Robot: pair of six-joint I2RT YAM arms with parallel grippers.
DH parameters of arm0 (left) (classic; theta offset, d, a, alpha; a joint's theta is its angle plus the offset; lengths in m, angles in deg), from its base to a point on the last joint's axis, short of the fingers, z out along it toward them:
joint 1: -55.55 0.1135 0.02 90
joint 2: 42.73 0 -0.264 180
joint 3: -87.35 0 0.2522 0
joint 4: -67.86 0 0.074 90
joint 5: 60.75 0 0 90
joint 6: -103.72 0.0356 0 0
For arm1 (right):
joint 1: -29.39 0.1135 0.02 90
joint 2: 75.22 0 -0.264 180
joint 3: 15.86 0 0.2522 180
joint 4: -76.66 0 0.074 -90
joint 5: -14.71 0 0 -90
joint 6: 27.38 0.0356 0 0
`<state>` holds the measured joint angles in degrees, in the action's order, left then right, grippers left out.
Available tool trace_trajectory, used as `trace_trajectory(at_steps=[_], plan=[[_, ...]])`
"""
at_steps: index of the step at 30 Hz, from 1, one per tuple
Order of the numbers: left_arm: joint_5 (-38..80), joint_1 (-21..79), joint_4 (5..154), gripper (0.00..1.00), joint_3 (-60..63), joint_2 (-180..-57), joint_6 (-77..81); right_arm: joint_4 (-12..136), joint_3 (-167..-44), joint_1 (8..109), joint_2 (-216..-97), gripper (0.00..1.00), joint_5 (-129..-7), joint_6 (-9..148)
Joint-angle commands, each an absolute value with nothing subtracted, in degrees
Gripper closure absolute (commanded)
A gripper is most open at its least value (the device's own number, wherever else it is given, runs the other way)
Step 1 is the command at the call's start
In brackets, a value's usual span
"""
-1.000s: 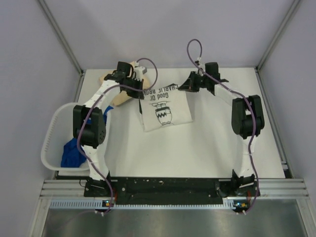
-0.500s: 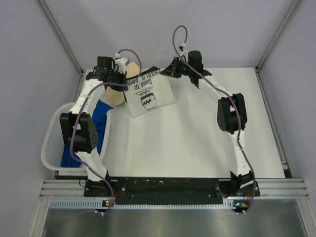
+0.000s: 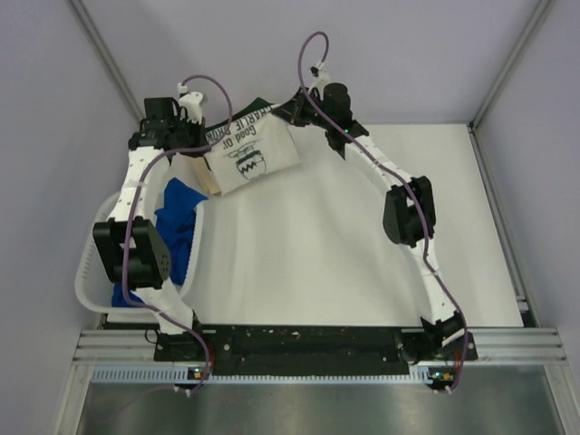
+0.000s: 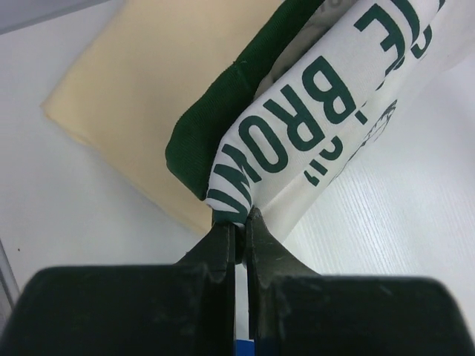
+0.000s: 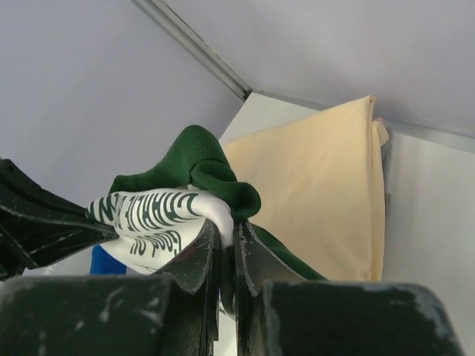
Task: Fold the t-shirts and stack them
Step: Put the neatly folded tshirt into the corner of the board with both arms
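Next, my right gripper sets the folded white t-shirt, now hanging between both grippers, down flat on top of the folded tan t-shirt (image 3: 233, 153) (image 5: 293, 208) and lets it go.
The folded white t-shirt (image 3: 252, 156) with dark green sleeves and black print hangs between both grippers at the table's back left. My left gripper (image 3: 208, 145) is shut on its left corner (image 4: 239, 211). My right gripper (image 3: 290, 112) is shut on its right corner, pinching white cloth and green sleeve (image 5: 223, 185). Below it lies the folded tan t-shirt (image 3: 211, 178), largely covered in the top view and plain in both wrist views (image 4: 148, 96) (image 5: 319, 185). Bright blue t-shirts (image 3: 178, 217) lie bunched in the basket.
A white plastic basket (image 3: 86, 272) stands at the table's left edge, under the left arm. The back wall and its metal corner post (image 5: 193, 44) are close behind the grippers. White tabletop (image 3: 362, 272) stretches to the right and front.
Both arms have carried the white t-shirt from the table's middle back to the back left, over the tan t-shirt. Both grippers stayed shut on it.
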<state>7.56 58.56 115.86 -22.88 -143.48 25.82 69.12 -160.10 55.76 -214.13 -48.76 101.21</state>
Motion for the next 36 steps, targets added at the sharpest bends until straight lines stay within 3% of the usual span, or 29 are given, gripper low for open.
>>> trace_trajectory(at_steps=[1, 16, 36], plan=[[8.0, 61.0, 113.4, 1.0, -24.3, -140.1, 25.7, 75.6, -165.9, 56.8, -216.4, 1.0, -57.5, 99.8], [10.2, 65.6, 112.8, 1.0, -27.8, -145.4, 24.7, 86.6, -173.7, 60.8, -226.1, 1.0, -69.9, 96.6], [13.6, 67.2, 109.7, 1.0, -35.7, -158.7, 21.8, 101.2, -177.8, 63.7, -235.1, 1.0, -76.5, 84.4]])
